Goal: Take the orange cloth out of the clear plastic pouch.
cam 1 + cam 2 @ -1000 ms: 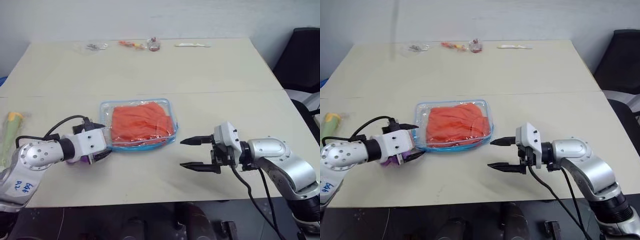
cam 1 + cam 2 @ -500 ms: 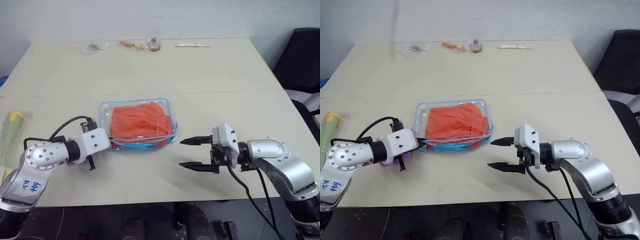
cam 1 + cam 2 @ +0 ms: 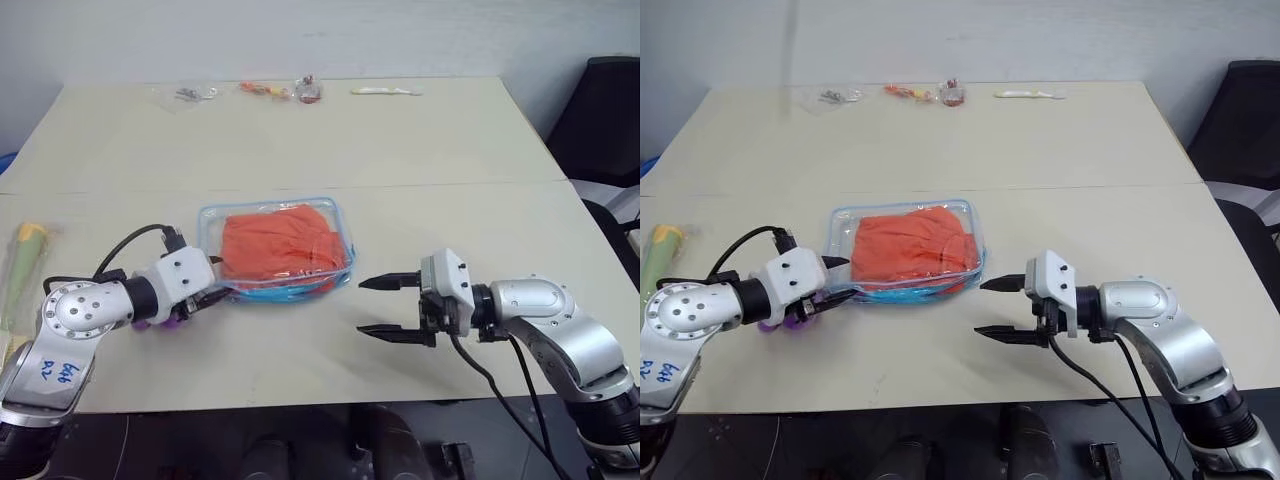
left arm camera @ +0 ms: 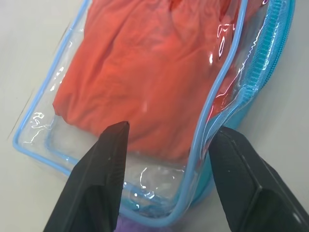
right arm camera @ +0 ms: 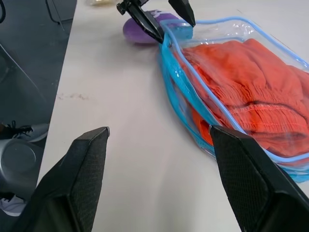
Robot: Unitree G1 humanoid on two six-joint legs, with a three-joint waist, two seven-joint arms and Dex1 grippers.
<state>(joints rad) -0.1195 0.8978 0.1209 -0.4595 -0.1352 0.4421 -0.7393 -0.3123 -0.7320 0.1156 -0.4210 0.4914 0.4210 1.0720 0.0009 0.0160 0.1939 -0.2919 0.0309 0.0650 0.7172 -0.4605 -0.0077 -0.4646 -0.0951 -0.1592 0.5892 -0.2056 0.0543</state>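
Note:
The pouch's zipper edges lie close, so next my left gripper pinches and lifts the upper trim (image 4: 195, 150) before my right gripper reaches in.
The orange cloth (image 3: 278, 245) lies wrinkled inside the clear plastic pouch (image 3: 210, 240), which rests flat near the table's middle and has light blue zipper trim (image 4: 251, 72). My left gripper (image 3: 205, 292) is at the pouch's left near corner. Its fingers (image 4: 108, 164) stand apart, astride the pouch's end, with the cloth (image 4: 145, 72) just ahead. My right gripper (image 3: 385, 305) hovers to the right of the pouch, open, with nothing between its fingers. It points left toward the pouch (image 5: 181, 92).
A small purple plush toy (image 5: 145, 30) lies under my left gripper. A yellow-green object (image 3: 25, 255) sits at the table's left edge. Small clear bags (image 3: 190, 93), orange bits (image 3: 262, 89) and a white stick (image 3: 385, 90) line the far edge. A black chair (image 3: 600, 110) stands on the right.
My left gripper partly closed at the pouch's left corner, rolled its wrist, and still has its fingers apart. The pouch's near edge shifted slightly. The right arm kept still.

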